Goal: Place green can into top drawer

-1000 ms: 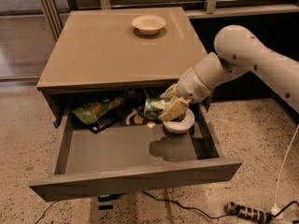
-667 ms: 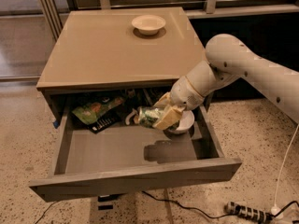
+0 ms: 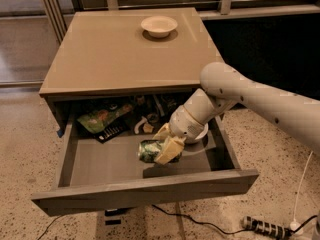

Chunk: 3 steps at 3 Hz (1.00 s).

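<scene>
My gripper is going to release the green can on the grey drawer's bottom [image 3: 142, 162], in the space between the dark flat item and the drawer's front panel.
My gripper [image 3: 161, 147] is shut on the green can [image 3: 150, 150], small, shiny, green with silvery patches. It holds the can on its side just above the grey inner floor of the open top drawer [image 3: 145, 188], right of the middle. My white arm [image 3: 260, 104] reaches in from the right. The can's right end is hidden by my tan fingers [image 3: 169, 150].
A green crinkled snack bag [image 3: 102, 116], a dark flat item [image 3: 112, 130] and small bits lie at the drawer's back. A white bowl [image 3: 200, 133] sits in the drawer behind my wrist. Another white bowl [image 3: 159, 25] stands on the tan cabinet top [image 3: 115, 54]. A power strip [image 3: 265, 228] lies on the floor.
My gripper has moved left, forward and down into the drawer with the can, away from the white bowl at the right.
</scene>
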Tool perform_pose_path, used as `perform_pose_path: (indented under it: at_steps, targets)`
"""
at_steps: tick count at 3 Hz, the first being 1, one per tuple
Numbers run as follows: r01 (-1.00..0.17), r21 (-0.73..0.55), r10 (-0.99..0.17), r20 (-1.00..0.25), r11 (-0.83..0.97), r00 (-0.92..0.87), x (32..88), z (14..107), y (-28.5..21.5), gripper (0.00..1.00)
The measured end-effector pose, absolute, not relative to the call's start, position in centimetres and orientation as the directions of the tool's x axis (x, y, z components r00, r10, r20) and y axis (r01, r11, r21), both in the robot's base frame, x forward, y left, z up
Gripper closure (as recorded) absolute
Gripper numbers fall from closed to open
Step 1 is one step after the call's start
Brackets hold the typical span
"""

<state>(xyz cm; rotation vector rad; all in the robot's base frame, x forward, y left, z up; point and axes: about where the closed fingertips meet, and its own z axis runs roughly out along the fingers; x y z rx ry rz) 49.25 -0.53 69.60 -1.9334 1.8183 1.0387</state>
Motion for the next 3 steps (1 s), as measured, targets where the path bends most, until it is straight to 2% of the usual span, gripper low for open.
perform_pose_path:
  at_steps: [1, 3]
  targets:
    - [-0.946, 0.281, -0.736, -0.673, -0.160, -0.076, 51.0, 69.2, 0.2, 1.00]
    - [-0.931, 0.314, -0.747, -0.661, -0.189, -0.071, 50.4, 67.7, 1.3, 1.00]
